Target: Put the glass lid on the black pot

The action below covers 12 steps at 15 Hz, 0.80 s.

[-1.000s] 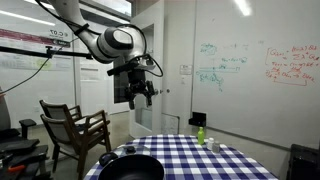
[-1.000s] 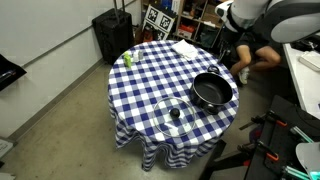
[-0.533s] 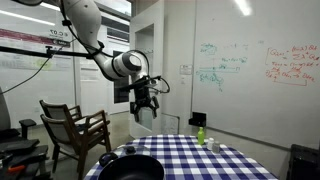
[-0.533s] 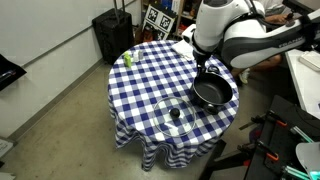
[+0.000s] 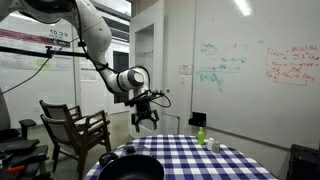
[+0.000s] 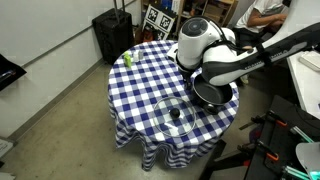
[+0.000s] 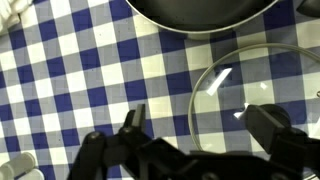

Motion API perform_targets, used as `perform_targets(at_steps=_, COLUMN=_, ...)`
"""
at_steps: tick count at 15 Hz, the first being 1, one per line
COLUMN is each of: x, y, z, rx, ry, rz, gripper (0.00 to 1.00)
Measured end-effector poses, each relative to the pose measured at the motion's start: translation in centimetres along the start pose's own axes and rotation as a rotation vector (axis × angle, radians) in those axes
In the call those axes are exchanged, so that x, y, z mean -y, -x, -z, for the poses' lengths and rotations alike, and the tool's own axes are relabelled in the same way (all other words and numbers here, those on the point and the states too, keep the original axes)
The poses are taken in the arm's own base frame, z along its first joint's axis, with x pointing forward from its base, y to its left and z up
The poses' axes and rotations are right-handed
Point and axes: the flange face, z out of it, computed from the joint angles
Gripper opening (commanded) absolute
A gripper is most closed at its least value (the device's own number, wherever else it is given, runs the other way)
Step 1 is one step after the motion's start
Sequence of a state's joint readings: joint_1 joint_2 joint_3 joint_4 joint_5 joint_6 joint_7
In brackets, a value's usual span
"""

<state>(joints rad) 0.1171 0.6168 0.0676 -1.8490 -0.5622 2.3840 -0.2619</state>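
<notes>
The glass lid's black knob (image 5: 129,149) (image 7: 278,113) stands up from the flat lid. So my gripper needs to go there next and close on it.
The glass lid (image 6: 176,115) lies flat on the checkered table, next to the black pot (image 6: 214,95), whose far side is hidden by my arm. In the wrist view the pot (image 7: 200,12) is at the top edge and the lid (image 7: 265,80) is at the right. My gripper (image 7: 200,125) is open and empty, well above the tablecloth, with the lid lying flat on the table below it. In an exterior view the gripper (image 5: 146,118) hangs high over the table, with the pot (image 5: 130,168) at the bottom edge.
A small green bottle (image 6: 127,59) stands near the table's far edge, also seen in an exterior view (image 5: 200,134). A white cloth (image 6: 185,47) lies on the table. A wooden chair (image 5: 75,125) stands beside the table. A black case (image 6: 110,35) is on the floor.
My arm has moved a little across the table and come lower, now over the pot and lid. The gripper stays open. Lid and pot have not moved.
</notes>
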Motion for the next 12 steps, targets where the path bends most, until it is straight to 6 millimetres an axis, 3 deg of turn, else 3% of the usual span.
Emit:
perform_targets(at_steps=5, x=3.0, y=-2.3, z=-0.2, rx=-0.028, ry=-0.026, rz=0.094, gripper=1.0)
perform_targets(at_steps=12, x=5.8, y=-3.0, z=-3.5, rx=0.02, ry=-0.016, rz=0.178, gripper=1.0)
